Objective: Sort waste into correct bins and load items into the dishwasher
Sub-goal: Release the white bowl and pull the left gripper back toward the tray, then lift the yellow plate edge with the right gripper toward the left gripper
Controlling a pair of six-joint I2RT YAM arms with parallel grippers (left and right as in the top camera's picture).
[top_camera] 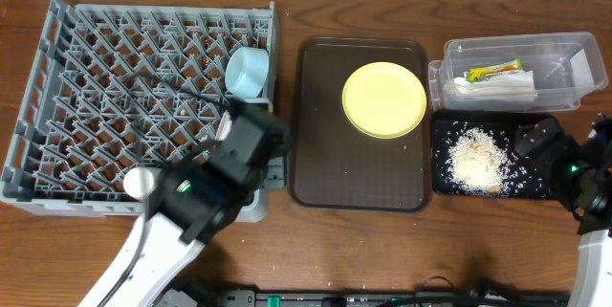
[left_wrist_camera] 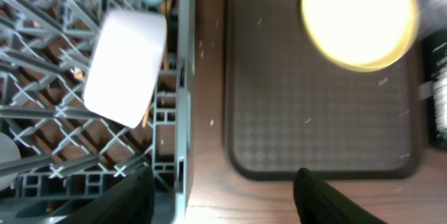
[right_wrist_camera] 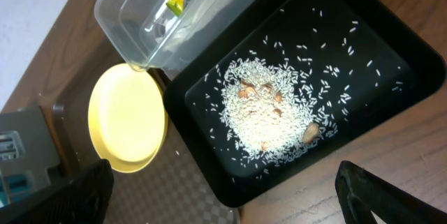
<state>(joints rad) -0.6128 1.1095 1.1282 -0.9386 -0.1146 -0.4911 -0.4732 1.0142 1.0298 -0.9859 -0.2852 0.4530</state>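
Note:
The robot's right gripper needs to head to the pale-yellow plate next and close on the plate's rim point(top_camera: 421, 118) point(right_wrist_camera: 163, 139) facing the black tray.
The grey dish rack point(top_camera: 96, 87) holds a light-blue bowl point(top_camera: 247, 71), a small white cup point(top_camera: 139, 183) and a white bowl point(left_wrist_camera: 126, 67) lying on its side. My left gripper point(top_camera: 268, 140) is open and empty over the rack's right edge point(left_wrist_camera: 223, 206). The pale-yellow plate point(top_camera: 384, 99) lies on the brown tray point(top_camera: 363, 183). The clear tub point(top_camera: 564, 58) holds the snack wrapper point(top_camera: 494, 71) and the napkin point(top_camera: 497, 87). The rice crumbs point(top_camera: 476, 159) lie in the black tray point(top_camera: 449, 183). My right gripper point(top_camera: 540, 140) is open and empty above the black tray's right end. No chopsticks show.
The brown tray sits between the rack and the two bins. The black tray point(right_wrist_camera: 391, 49) and the clear tub point(right_wrist_camera: 126, 15) lie side by side at the right. Bare wooden table runs along the front and back edges.

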